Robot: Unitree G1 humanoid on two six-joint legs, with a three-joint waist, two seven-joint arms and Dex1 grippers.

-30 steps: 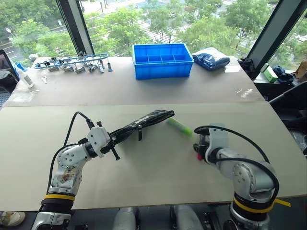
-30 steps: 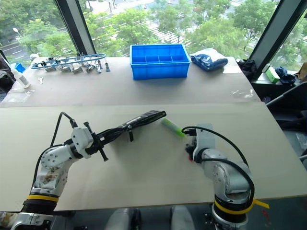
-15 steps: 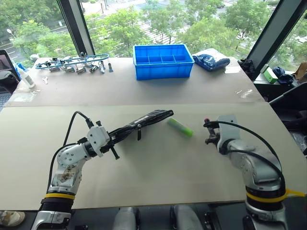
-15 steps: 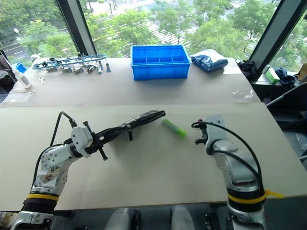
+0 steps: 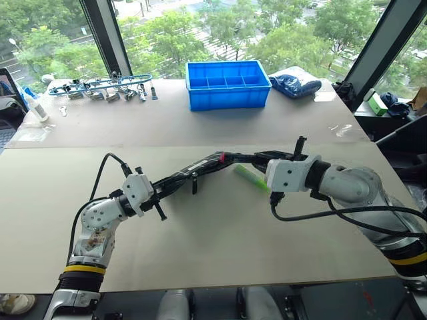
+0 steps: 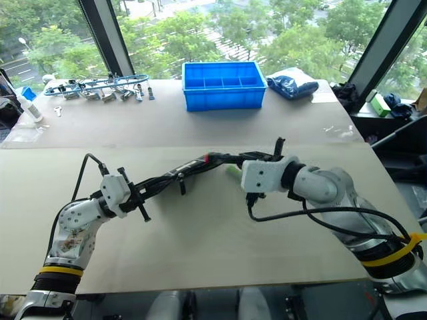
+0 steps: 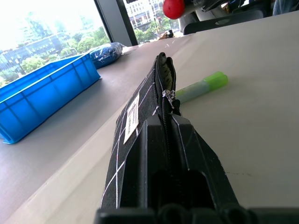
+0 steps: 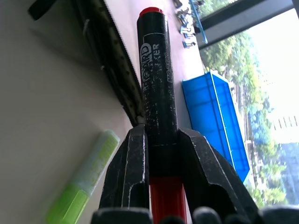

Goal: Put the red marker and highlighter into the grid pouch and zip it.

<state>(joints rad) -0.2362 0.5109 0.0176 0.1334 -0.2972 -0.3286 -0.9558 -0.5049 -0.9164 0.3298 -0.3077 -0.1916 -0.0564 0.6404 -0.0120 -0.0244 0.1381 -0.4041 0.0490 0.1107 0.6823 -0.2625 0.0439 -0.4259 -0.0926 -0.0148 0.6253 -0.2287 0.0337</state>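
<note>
My right gripper is going to release the red marker inside the gaping far end of the grid pouch (image 5: 212, 165) (image 8: 116, 60).
My left gripper (image 5: 155, 193) is shut on the near end of the grid pouch (image 5: 200, 170), holding it on edge above the table with the zipper side up. The left wrist view shows its fingers (image 7: 196, 154) clamped on the pouch (image 7: 154, 93), whose far end gapes open. My right gripper (image 5: 257, 159) is shut on the red marker (image 8: 156, 93), held level and pointing at the pouch's far end. Its red tip (image 5: 222, 157) hovers close by that opening. The light-green highlighter (image 5: 250, 177) lies on the table just below the right gripper.
A blue compartment bin (image 5: 227, 83) stands on the back table, with a blue bag (image 5: 293, 83) to its right. Metal tools (image 5: 100, 87) and a white bottle (image 5: 35, 107) are at the back left. Windows run behind.
My right arm has lifted the marker off the table, rolled level and swung left to the pouch's far end. The left gripper and pouch have stayed put.
</note>
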